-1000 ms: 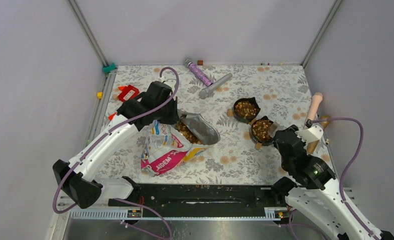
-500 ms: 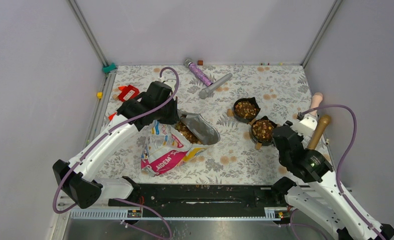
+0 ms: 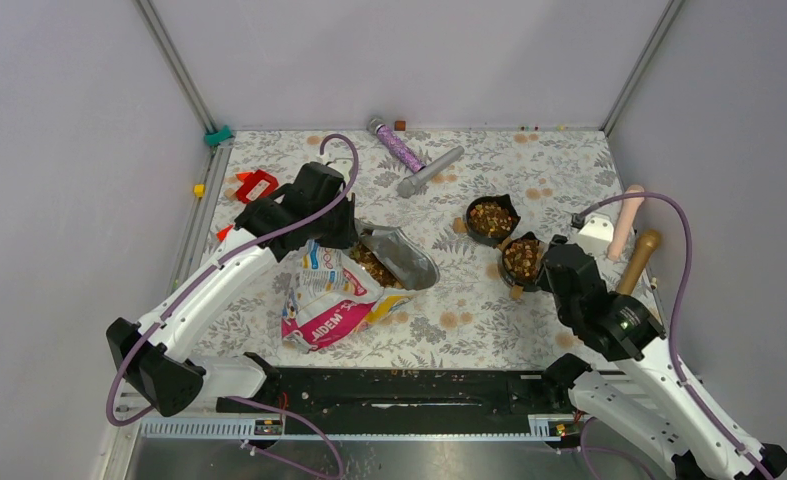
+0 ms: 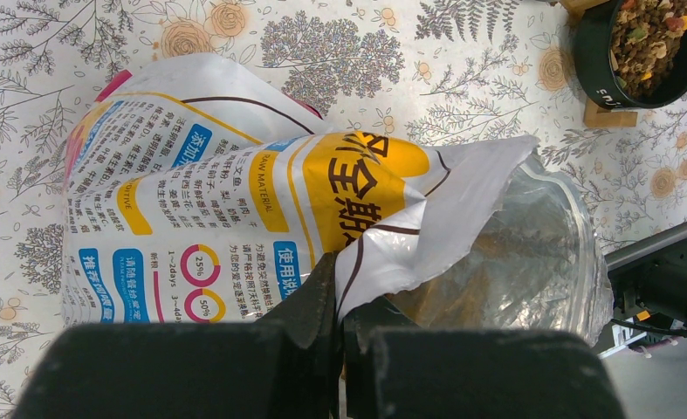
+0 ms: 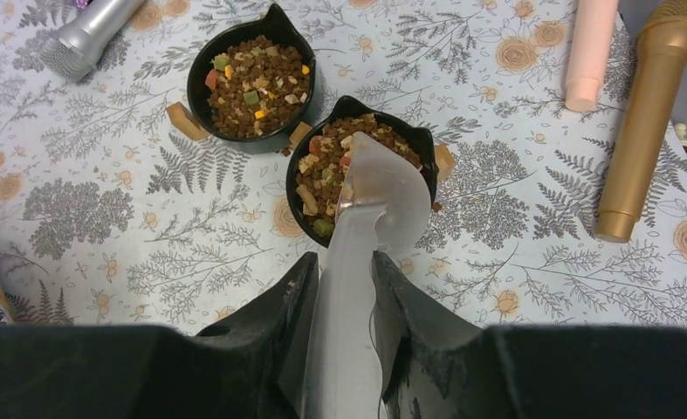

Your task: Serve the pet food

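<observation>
The robot's right gripper should set the translucent white scoop down on the floral mat (image 3: 476, 308) between the pet food bag and the near bowl.
The pet food bag (image 3: 334, 300) lies open on the floral mat, brown kibble (image 3: 374, 265) showing in its silver mouth. My left gripper (image 3: 344, 235) is shut on the bag's torn top edge (image 4: 427, 218), jaws pinched on the foil (image 4: 340, 301). Two black cat-eared bowls hold kibble: the far one (image 3: 491, 218) and the near one (image 3: 522, 260). My right gripper (image 5: 344, 262) is shut on the handle of a translucent white scoop (image 5: 383, 188), whose bowl sits over the near bowl's kibble (image 5: 322, 170). The far bowl (image 5: 198, 87) is just beyond.
A gold microphone (image 3: 637, 262) and a pink cylinder (image 3: 626, 218) lie right of the bowls. A silver microphone (image 3: 429, 170) and a purple glitter one (image 3: 397, 145) lie at the back. A red object (image 3: 256, 185) sits far left. A black rail (image 3: 399, 385) runs along the front.
My right arm has moved only slightly with the scoop, still over the near bowl. The left arm and the bag have not moved.
</observation>
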